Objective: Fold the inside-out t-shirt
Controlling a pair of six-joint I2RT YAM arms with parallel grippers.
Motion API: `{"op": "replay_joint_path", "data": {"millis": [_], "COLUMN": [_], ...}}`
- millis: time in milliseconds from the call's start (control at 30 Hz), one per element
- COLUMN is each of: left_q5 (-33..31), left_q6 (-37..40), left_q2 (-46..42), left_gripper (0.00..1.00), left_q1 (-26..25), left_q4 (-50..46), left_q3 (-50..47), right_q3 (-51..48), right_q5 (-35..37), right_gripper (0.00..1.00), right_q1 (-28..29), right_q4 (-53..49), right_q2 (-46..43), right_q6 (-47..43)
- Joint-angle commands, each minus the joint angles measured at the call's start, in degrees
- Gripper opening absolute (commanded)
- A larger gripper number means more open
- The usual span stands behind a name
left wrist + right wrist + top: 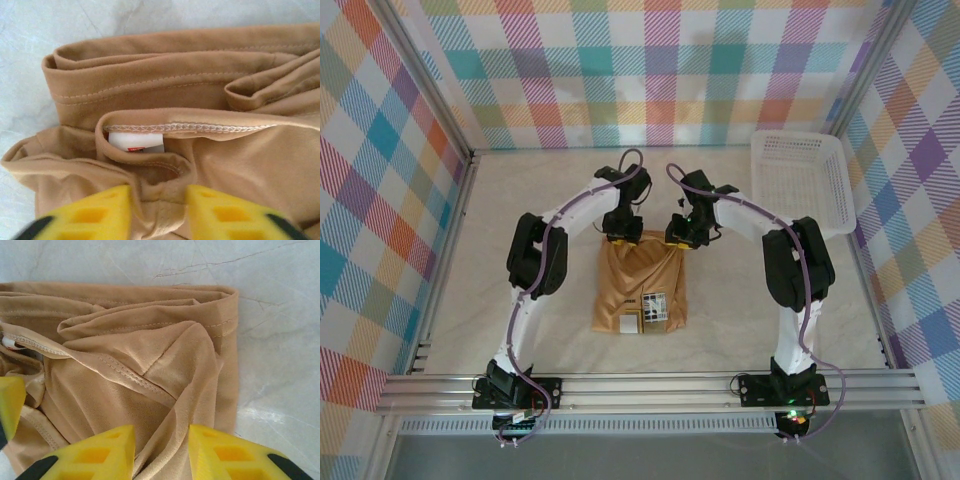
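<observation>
The robot's right gripper is around a loose crease short of the t-shirt's side edge, so it should move outward and pinch the fabric (216, 402) next to that edge before folding.
The tan right-side-out t-shirt (638, 285) lies folded into a narrow rectangle at the table's middle, with a dark printed patch and small white tag (650, 308) near its front edge. My left gripper (620, 232) sits on its far left corner. In the left wrist view the left gripper (159, 194) is shut on a bunched fold of fabric just below the collar and white label (136, 141). My right gripper (681, 234) rests on the far right corner. In the right wrist view the right gripper (161, 435) stands open, a loose crease of the t-shirt (150, 355) running between its fingers.
A white mesh basket (802, 180) stands at the back right. Bare pale tabletop (520, 200) surrounds the shirt, and checked walls close in the left, back and right. One yellow finger (10, 400) of the left gripper shows at the left edge of the right wrist view.
</observation>
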Motion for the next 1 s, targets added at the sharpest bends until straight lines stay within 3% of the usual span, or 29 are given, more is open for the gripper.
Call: {"op": "replay_joint_path", "data": {"millis": [0,100,233,467,800,900,967], "left_q5": [-3.13,-5.42,-6.51,-4.29,-1.36,-0.55,-0.31], "left_q6": [0.44,-0.24,-0.92,-2.88,-3.75,-4.26,-4.49], "left_q2": [0.37,-0.08,-1.22,-2.41,2.82,4.15,4.96], "left_gripper": [0.15,0.01,0.00,0.00,0.01,0.05,0.16], "left_q1": [-0.49,-0.16,0.93,5.30,7.20,7.33,7.49], "left_q4": [-4.10,-6.44,-8.91,-7.42,-4.63,-3.18,-2.25], "left_q3": [3.01,6.21,11.33,12.82,12.88,12.91,13.15], "right_q3": [0.34,0.91,2.92,3.12,5.44,7.01,8.10], "right_q5": [-1.85,-1.88,-1.31,5.34,8.78,10.43,10.91], "right_gripper": [0.29,0.18,0.00,0.00,0.00,0.00,0.00], "right_q1": [-0.05,0.04,0.04,-0.13,-1.01,-1.51,-1.84], "right_q4": [0.52,0.68,-0.69,-2.49,-4.08,-4.34,-3.97], "right_q2": [1.14,1.49,1.49,-3.49,0.43,3.55,5.90], "right_q6": [0.68,0.89,0.69,-0.03,-0.60,-1.14,-1.64]}}
